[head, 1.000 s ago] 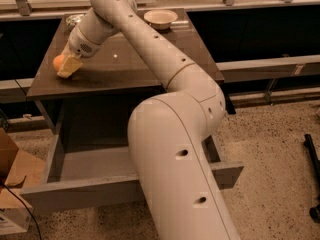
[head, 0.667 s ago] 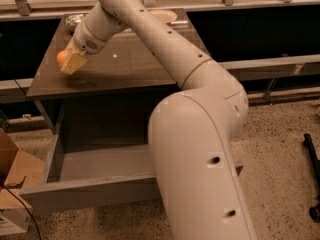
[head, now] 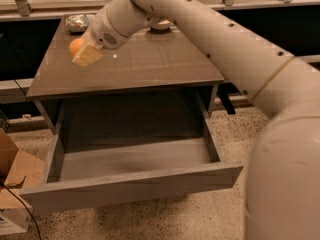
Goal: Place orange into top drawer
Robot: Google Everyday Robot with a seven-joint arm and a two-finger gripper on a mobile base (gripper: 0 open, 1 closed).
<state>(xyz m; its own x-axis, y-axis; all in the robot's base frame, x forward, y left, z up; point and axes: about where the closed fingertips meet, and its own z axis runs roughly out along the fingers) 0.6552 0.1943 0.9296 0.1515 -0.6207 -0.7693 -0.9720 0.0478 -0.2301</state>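
The robot's gripper will release the orange near the middle of the open top drawer's grey bottom (head: 117, 147).
The orange (head: 75, 45) is over the left part of the brown table (head: 155, 64), held between the fingers of my gripper (head: 82, 50). One tan finger pad (head: 88, 55) lies against its front; the other finger is hidden behind the fruit. The gripper is shut on the orange. The top drawer (head: 131, 187) is pulled wide open below the table's front edge, and its grey inside (head: 135, 159) holds nothing. My arm reaches in from the right, across the table.
A green-and-white snack bag (head: 78, 22) lies at the table's back left. A white bowl (head: 161, 25) sits at the back, mostly hidden by my arm. Cardboard boxes (head: 14, 184) stand on the floor left of the drawer.
The orange, in the gripper, has risen and shifted slightly toward the table's back. The arm has swung, but my view has not moved.
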